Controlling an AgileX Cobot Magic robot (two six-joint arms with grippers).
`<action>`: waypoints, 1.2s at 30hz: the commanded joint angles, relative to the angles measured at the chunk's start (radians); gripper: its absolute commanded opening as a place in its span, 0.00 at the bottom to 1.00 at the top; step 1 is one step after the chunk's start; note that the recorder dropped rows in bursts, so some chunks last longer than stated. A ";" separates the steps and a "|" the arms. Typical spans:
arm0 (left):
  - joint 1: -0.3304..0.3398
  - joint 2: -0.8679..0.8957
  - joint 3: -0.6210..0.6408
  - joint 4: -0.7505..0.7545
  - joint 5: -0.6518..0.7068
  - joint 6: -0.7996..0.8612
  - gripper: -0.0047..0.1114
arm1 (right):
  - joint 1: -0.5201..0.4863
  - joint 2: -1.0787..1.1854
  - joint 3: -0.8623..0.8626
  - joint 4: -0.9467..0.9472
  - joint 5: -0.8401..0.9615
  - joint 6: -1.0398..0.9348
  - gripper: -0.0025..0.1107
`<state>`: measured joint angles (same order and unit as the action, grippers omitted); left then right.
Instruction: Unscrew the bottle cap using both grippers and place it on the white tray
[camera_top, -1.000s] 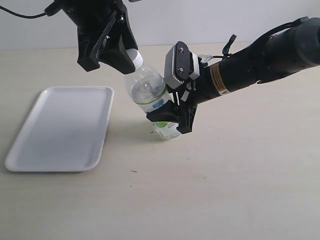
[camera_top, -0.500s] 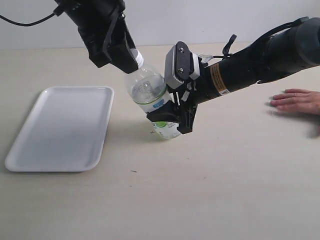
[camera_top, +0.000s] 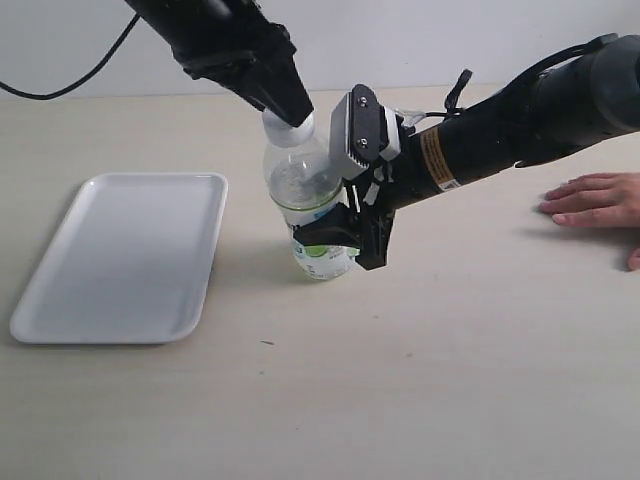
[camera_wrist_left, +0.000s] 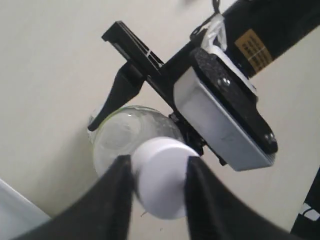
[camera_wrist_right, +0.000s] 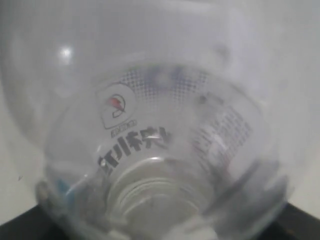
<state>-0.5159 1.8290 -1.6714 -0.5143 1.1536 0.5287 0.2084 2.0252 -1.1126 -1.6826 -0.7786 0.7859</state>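
Observation:
My left gripper needs to open and rise clear, as the bottle leans under it, and then take the bottle cap (camera_top: 287, 132) with the bottle standing straighter.
The clear bottle (camera_top: 305, 195) stands nearly upright on the table, its lime-printed label low on the body. My right gripper (camera_top: 340, 240) is shut on the bottle's lower half; in the right wrist view the bottle (camera_wrist_right: 160, 125) fills the picture and hides the jaws. The white bottle cap (camera_top: 288, 127) sits on the neck. My left gripper (camera_top: 290, 112) comes down from the upper left and is shut on the bottle cap (camera_wrist_left: 162, 175), one black finger pressed on each side. The white tray (camera_top: 125, 255) lies flat to the left, apart from the bottle.
A person's hand (camera_top: 595, 200) rests on the table at the far right edge. The thick right arm (camera_top: 520, 125) spans the right half of the scene above the table. A black cable (camera_top: 60, 90) hangs at the upper left.
The bottle has gone from leaning left to nearly upright. My left gripper swung right and closed on the cap. A hand came into view at the right.

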 joint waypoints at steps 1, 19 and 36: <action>-0.004 -0.002 -0.006 -0.025 0.009 -0.062 0.04 | 0.002 -0.003 -0.002 0.001 0.026 0.014 0.02; -0.004 -0.059 -0.105 0.117 -0.049 0.008 0.75 | 0.002 -0.003 -0.002 0.003 0.039 0.063 0.02; -0.172 0.030 -0.144 0.468 -0.016 -0.199 0.75 | 0.002 -0.003 -0.002 0.004 0.047 0.083 0.02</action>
<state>-0.6800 1.8604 -1.8101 -0.0660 1.1510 0.3393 0.2084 2.0252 -1.1126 -1.6662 -0.7553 0.8731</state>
